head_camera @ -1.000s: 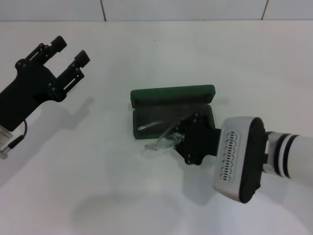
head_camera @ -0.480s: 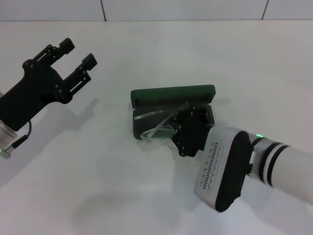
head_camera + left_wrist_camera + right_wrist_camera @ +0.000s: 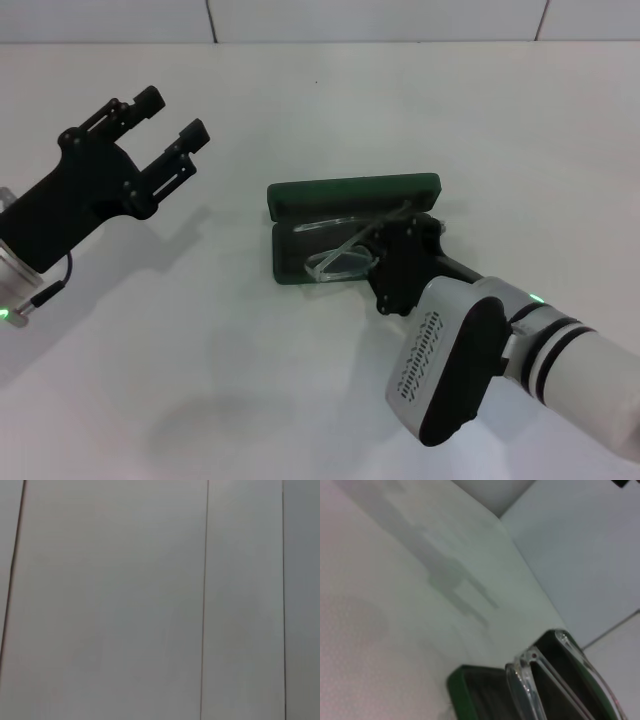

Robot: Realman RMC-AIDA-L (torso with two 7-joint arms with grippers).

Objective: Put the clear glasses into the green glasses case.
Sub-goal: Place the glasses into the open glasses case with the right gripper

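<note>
I should keep my right gripper closed on the clear glasses and move them farther in over the case (image 3: 298,250) before letting go, as their lenses are still at the tray's front edge.
The green glasses case (image 3: 352,191) lies open at the table's centre, lid raised at the back, dark tray (image 3: 290,259) in front. The clear glasses (image 3: 335,263) hang tilted over the tray, one temple arm reaching toward the lid. My right gripper (image 3: 378,256) holds them from the case's right end, its fingertips hidden under its black body. The right wrist view shows the clear frame (image 3: 538,681) over the case's green rim (image 3: 456,690). My left gripper (image 3: 172,114) hovers open at the far left, well away from the case.
A white tabletop (image 3: 200,380) surrounds the case, with a tiled wall behind it. The left wrist view shows only pale wall tiles (image 3: 110,600). The right forearm (image 3: 450,360) covers the near right of the table.
My right gripper has carried the glasses from the case's front edge back over the tray. The left gripper has drifted slightly right, still open.
</note>
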